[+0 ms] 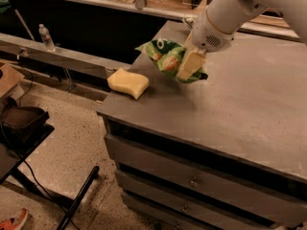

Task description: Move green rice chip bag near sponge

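Note:
My gripper will release the green rice chip bag on the grey counter. It will do this just inward of the pale yellow sponge (171,69).
The green rice chip bag (165,57) is bright green and wrinkly with orange-pink food pictures. It hangs tilted just above the grey counter (240,109). My gripper (188,67) is shut on the bag's right side, with a pale finger (190,64) across it. The white arm comes in from the upper right. The sponge (127,83) is a pale yellow wavy-edged block lying at the counter's left front corner. The bag is a short way to the right of the sponge and apart from it.
The counter has drawers (192,181) in its front. A water bottle (46,37) stands on a ledge at the left. A dark stand (24,128) and cables are on the speckled floor at the lower left. Shelving runs along the back.

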Controlling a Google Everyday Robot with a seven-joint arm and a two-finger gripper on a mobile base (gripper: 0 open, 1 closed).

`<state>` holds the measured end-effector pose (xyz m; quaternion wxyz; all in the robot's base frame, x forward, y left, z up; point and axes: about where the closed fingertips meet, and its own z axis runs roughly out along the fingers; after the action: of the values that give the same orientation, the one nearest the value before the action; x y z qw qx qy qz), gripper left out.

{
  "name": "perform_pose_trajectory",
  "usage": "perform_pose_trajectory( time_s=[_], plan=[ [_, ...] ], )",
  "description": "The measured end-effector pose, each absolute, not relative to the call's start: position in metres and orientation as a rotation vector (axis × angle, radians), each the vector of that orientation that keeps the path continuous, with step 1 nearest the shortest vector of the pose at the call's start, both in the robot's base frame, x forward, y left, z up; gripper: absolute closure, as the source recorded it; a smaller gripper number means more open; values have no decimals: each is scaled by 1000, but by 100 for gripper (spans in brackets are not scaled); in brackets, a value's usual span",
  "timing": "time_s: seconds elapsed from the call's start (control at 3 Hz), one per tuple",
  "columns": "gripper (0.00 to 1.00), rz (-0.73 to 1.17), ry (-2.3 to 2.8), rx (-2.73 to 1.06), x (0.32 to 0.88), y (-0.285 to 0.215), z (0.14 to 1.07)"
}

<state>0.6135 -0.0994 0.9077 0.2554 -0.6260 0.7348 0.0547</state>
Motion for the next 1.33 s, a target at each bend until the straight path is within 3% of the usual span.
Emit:
perform_pose_trajectory(
  time_s=[1.33],
  plan=[
    [100,106,1902,-1845,604,-71,900]
  ],
)
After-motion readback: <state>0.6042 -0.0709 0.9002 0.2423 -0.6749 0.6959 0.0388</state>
